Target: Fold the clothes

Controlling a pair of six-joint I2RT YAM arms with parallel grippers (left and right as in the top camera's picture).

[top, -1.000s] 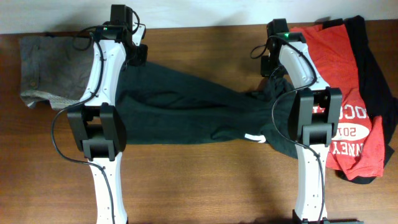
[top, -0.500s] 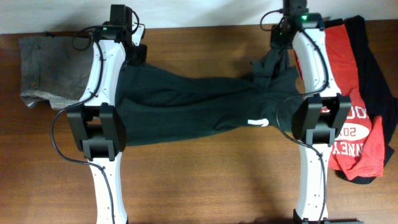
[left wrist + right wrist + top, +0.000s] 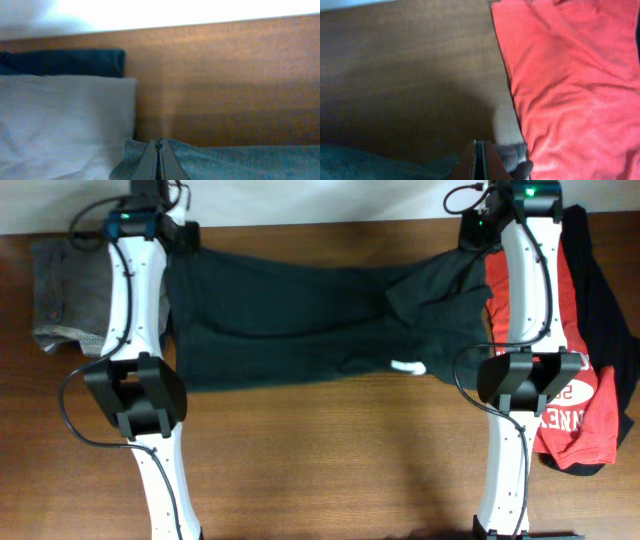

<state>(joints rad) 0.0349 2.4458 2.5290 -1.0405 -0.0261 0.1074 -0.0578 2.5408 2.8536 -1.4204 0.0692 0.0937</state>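
Note:
My right gripper will let go of the black T-shirt's corner, take the flap's tip (image 3: 396, 304) and pull it toward the red T-shirt, because a flap of the black T-shirt is folded inward.
The black T-shirt (image 3: 300, 320) lies stretched across the middle of the table, and a bit of white (image 3: 407, 367) peeks out at its lower right. At the far left corner of the shirt, my left gripper (image 3: 185, 242) is shut on its edge; in the left wrist view the gripper (image 3: 159, 150) pinches the dark cloth (image 3: 225, 162). My right gripper (image 3: 478, 235) is shut on the far right corner, and dark fabric (image 3: 512, 152) bunches beside the gripper (image 3: 479, 150). A red T-shirt (image 3: 575, 395) with white print lies to the right on another black garment (image 3: 610, 310).
A folded grey-brown garment (image 3: 65, 290) lies at the far left, right beside the left gripper, and shows pale in the wrist view as well (image 3: 60, 125). The red shirt (image 3: 570, 75) lies close to the right gripper. The table's far edge (image 3: 320, 222) runs just behind both grippers.
Both arms have moved back toward the far edge and apart, left going left and right going right. The black shirt's far edge came with them and the shirt is pulled wider and flatter.

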